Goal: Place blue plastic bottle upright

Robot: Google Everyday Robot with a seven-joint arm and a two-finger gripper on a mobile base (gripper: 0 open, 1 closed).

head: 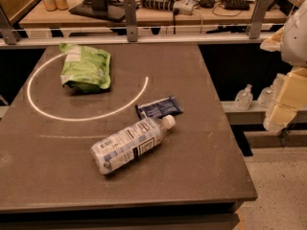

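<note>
The blue plastic bottle has a neck end [156, 127] just below its white cap. Next, my gripper closes there, leaving the bottle's base free.
The clear plastic bottle [130, 145] lies on its side on the dark table [201, 166], near the front middle. Its white cap [169, 121] points to the back right and its base to the front left. Its pale blue-white label has a dark patch. My arm comes in at the right edge of the view, beyond the table's right side. My gripper [284, 105] shows there as cream-coloured blocks, well to the right of the bottle and apart from it. It holds nothing that I can see.
A flat dark blue packet [159, 107] lies just behind the bottle's cap. A green bag [85, 67] lies at the back left inside a bright ring of light. Small clear pump bottles [243, 98] stand on a low shelf to the right. A cluttered desk runs behind a metal rail.
</note>
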